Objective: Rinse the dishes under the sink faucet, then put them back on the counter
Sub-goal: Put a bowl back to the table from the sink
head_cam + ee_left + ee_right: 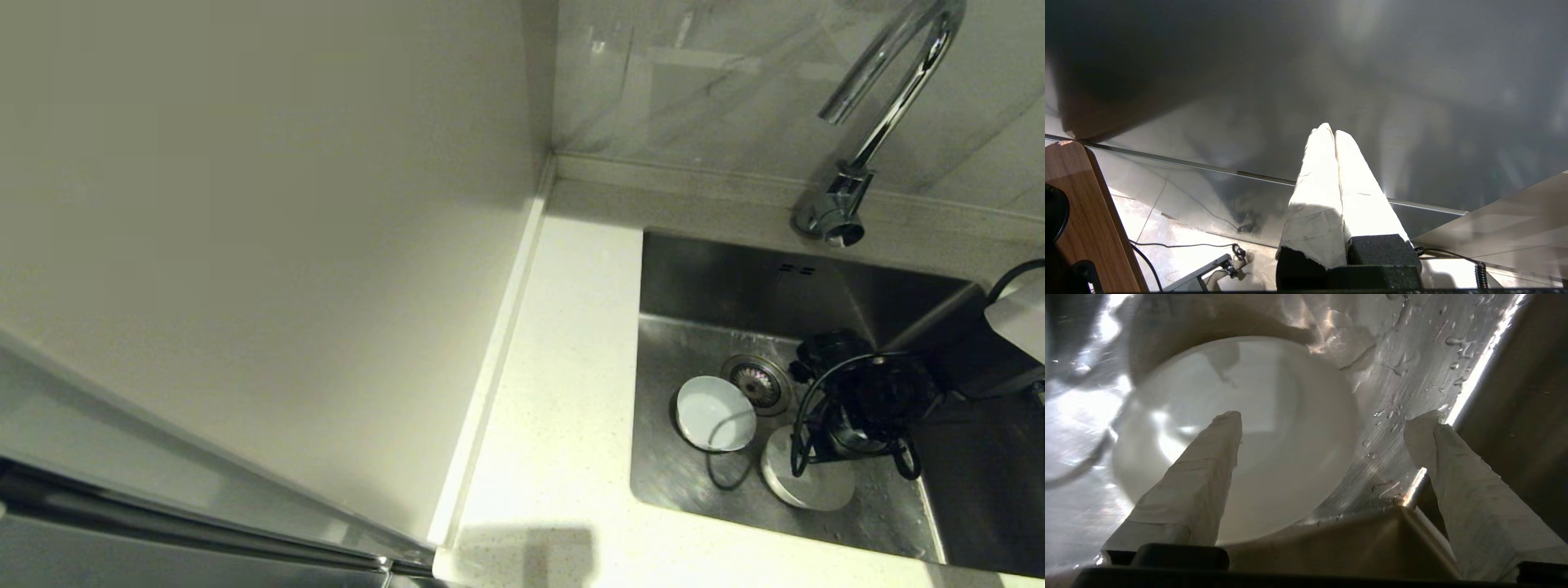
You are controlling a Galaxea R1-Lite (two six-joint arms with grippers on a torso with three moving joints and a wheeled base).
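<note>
Next, I close my right gripper on the rim of the white bowl (850, 465) (1355, 433), on the side that faces away from the pale grey-blue bowl.
In the steel sink (694, 327) a pale grey-blue bowl (714, 412) lies beside the round drain (758, 384). Nearer the front lies a white bowl (808, 482), partly under my right gripper (845, 433). In the right wrist view that gripper (1327, 418) is open just above the white bowl (1274, 428). One finger (1208, 469) hangs over the bowl's inside, the other (1453, 465) outside its rim near the sink wall. The yellow bowl is out of view. The faucet (890, 106) arches over the back edge. My left gripper (1331, 132) is shut and empty, parked away from the sink.
The speckled white counter (563, 392) runs along the sink's left side and front. A plain pale side panel (245, 204) rises at its left. A black cable (804, 425) loops off the right wrist over the bowls. Water drops (1404, 396) dot the sink floor.
</note>
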